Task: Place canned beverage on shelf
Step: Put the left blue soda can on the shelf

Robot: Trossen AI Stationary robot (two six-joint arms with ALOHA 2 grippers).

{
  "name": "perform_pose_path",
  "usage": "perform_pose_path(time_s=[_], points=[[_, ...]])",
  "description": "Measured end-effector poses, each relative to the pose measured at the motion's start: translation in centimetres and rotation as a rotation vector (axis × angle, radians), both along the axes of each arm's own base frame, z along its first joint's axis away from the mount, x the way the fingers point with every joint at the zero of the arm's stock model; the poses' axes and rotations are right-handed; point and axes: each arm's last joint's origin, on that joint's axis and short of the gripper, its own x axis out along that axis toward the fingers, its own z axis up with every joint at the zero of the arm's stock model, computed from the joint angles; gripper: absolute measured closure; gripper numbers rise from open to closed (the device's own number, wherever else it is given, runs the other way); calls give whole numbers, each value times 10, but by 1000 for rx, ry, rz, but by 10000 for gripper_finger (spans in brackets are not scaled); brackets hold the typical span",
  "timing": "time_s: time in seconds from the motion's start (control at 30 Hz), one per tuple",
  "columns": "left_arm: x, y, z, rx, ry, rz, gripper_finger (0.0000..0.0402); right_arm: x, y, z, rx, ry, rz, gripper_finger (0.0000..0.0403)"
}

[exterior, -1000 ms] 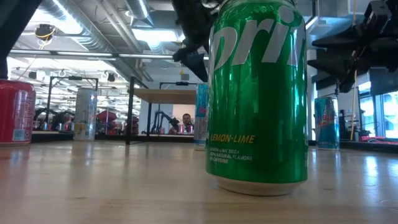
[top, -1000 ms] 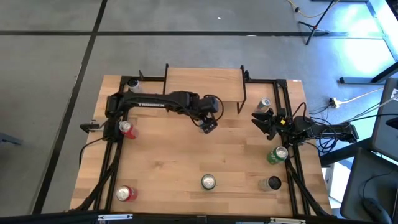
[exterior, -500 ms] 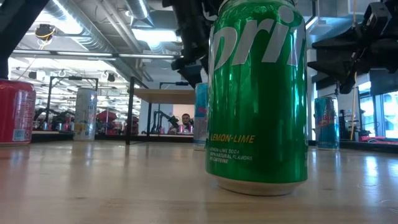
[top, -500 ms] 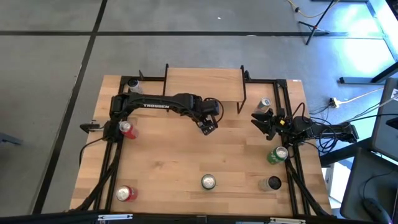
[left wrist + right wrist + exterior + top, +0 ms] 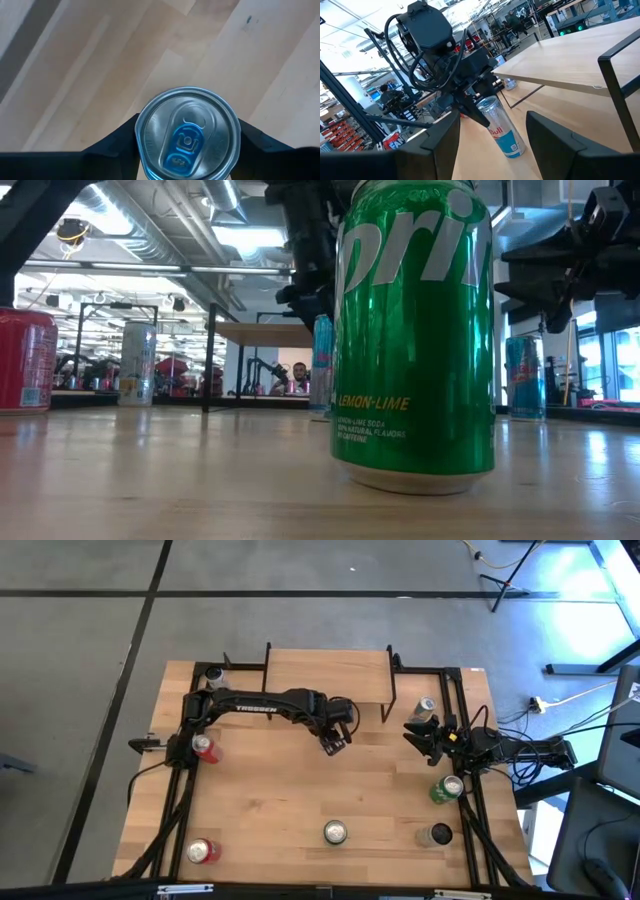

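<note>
The blue-and-silver can, still in the middle of the table, will be let go by my left gripper on the shelf's far corner [image 5: 281, 663], the one that is nearest to the silver can.
A blue-and-silver can [image 5: 501, 129] stands in the middle of the table, just in front of the shelf [image 5: 328, 675], a low light-wood plank on thin black legs. My left gripper [image 5: 335, 740] is over the can and shut on it; the can's silver top with its blue tab fills the left wrist view [image 5: 187, 132]. In the low view the can [image 5: 322, 365] shows behind a big green can [image 5: 415, 330]. My right gripper [image 5: 422, 738] is open and empty near the table's right edge, facing the blue can. My left gripper pinches the can's side wall just under its top rim [image 5: 142, 142] between its two fingers, one on each side. The fingers [image 5: 470, 107] come from above, pointing down. The can hangs roughly upright; whether its bottom is on the table I cannot tell.
Other cans stand about: silver [image 5: 214, 675] at the far left, red [image 5: 203, 747] at the left edge, red [image 5: 202, 851] near left, one [image 5: 335, 832] near middle, dark [image 5: 437, 834] and green [image 5: 447, 789] near right, blue [image 5: 427, 707] far right.
My left arm's elbow has swung toward the table's right, and the left gripper has tipped more upright over the blue can. The can has stayed at about the same spot in front of the shelf.
</note>
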Motion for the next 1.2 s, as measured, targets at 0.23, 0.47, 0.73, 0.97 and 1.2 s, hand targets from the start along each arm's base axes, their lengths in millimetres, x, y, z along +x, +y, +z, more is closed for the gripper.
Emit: perform_pose_path(time_s=[0.23, 0.47, 0.73, 0.97, 1.2], points=[[-3, -9, 24, -49, 44, -76, 207, 0, 0, 0, 0, 1, 1, 189], [-7, -22, 85, -6, -8, -186, 207, -3, 0, 21, -75, -19, -2, 189], [-38, -9, 151, 83, -76, -207, 207, 3, 0, 41, -126, 37, -18, 189], [-69, 21, 167, 156, 27, -172, 207, 15, 1, 50, -154, 110, -6, 189], [-94, 68, 179, 205, 29, -147, 207, 23, 2, 48, -157, 167, 8, 189]])
